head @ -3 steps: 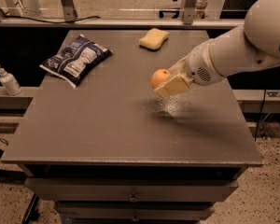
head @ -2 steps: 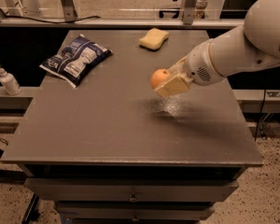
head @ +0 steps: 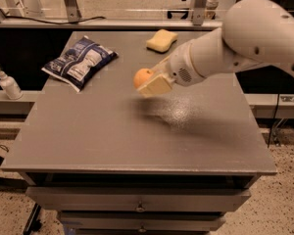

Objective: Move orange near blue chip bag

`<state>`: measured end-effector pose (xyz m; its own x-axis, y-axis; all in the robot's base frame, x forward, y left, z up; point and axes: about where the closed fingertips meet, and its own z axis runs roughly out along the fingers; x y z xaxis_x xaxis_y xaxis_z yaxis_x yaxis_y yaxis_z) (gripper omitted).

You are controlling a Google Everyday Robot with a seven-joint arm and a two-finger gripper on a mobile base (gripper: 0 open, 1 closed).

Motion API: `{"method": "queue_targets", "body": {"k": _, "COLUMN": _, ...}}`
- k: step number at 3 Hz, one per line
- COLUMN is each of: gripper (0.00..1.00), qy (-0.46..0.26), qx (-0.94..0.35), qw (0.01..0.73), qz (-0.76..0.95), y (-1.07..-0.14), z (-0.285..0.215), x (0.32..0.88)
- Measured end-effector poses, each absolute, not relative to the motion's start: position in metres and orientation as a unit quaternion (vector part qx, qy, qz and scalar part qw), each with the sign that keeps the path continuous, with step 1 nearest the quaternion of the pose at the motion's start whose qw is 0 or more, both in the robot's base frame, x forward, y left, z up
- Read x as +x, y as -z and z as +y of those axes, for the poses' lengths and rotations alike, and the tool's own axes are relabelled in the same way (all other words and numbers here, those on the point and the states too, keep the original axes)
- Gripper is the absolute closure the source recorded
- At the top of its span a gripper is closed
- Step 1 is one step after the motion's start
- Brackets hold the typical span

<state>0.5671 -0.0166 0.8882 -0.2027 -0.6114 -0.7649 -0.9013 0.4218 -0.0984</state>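
Note:
Next, I set the orange down on the grey table, against the side of the blue chip bag [head: 95, 72] facing my gripper. The orange is raised above the table's middle now.
The orange [head: 142, 77] is held in my gripper [head: 148, 82], raised above the middle of the grey table [head: 112, 136]. The gripper's pale fingers [head: 156, 86] are shut around the fruit, and the white arm reaches in from the right. The blue chip bag [head: 80, 62] lies flat at the table's back left, to the left of the orange with a gap of bare tabletop between them.
A pale yellow sponge [head: 162, 39] lies at the back of the table, behind the gripper. A white pump bottle [head: 9, 83] stands on a lower shelf off the table's left edge. Drawers [head: 137, 199] sit below the front edge.
The gripper has carried the orange to the left, toward the blue chip bag. The bag and the sponge have not moved.

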Motion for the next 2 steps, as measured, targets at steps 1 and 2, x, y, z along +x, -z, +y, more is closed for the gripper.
{"method": "queue_targets", "body": {"k": 1, "gripper": 1.00, "qy": -0.203, "qx": -0.513, "qw": 0.392, "qz": 0.736, "y": -0.887, "z": 0.021, "x": 0.584}}
{"method": "queue_targets", "body": {"k": 2, "gripper": 1.00, "qy": -0.216, "qx": -0.521, "qw": 0.400, "qz": 0.723, "y": -0.885, "z": 0.053, "x": 0.599}}
